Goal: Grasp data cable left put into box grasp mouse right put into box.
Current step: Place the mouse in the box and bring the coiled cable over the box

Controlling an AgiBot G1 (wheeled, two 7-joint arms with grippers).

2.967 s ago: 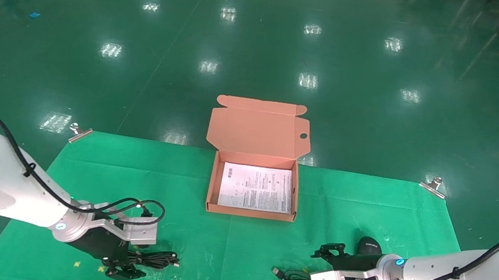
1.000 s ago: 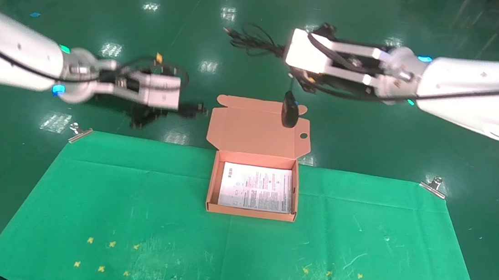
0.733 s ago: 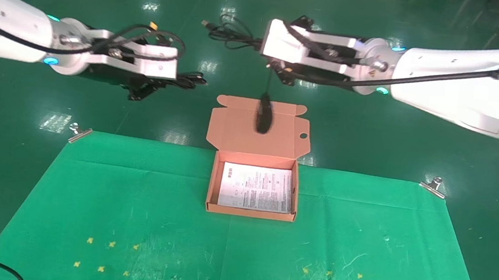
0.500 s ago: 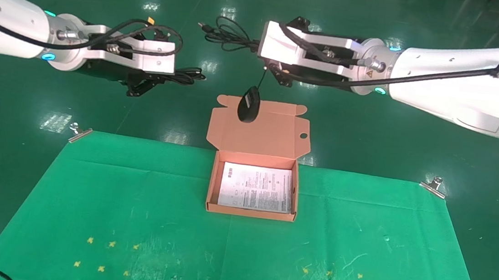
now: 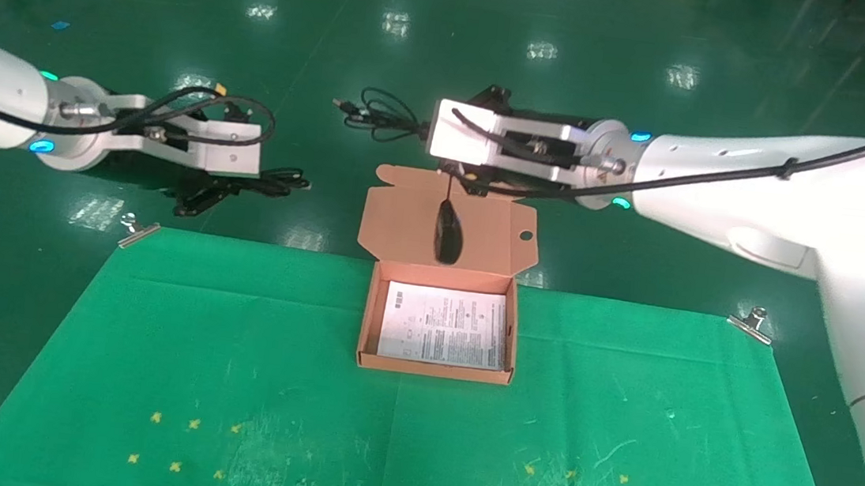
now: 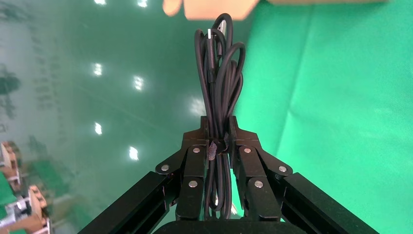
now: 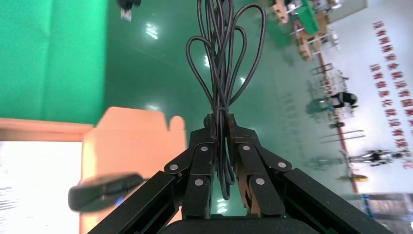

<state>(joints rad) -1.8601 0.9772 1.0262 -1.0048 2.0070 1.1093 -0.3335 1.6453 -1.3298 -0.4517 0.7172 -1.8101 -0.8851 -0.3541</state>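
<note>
My right gripper has the mouse. It will let go of it on the white sheet, in the box's front corner nearer my left gripper (image 5: 416,341).
My left gripper (image 5: 225,186) is raised beyond the cloth's far left edge. It is shut on the data cable (image 5: 280,181), a tied black bundle that sticks out past the fingertips in the left wrist view (image 6: 219,73). My right gripper (image 5: 422,124) hovers above the box's lid (image 5: 410,225). It is shut on the mouse's looped cord (image 5: 373,113), which also shows in the right wrist view (image 7: 221,58). The black mouse (image 5: 448,232) hangs from that cord in front of the lid, above the back of the open salmon-orange box (image 5: 366,324). It is blurred in the right wrist view (image 7: 104,191).
A white printed sheet (image 5: 444,326) lies on the box's floor. The box stands at the far middle of a green cloth (image 5: 230,366), which is clipped at its far corners (image 5: 134,228). Glossy green floor lies beyond it.
Both arms have risen from lower down. The left gripper with the cable moved left and up from the cloth. The mouse was lifted and now hangs higher, just above the box's back wall.
</note>
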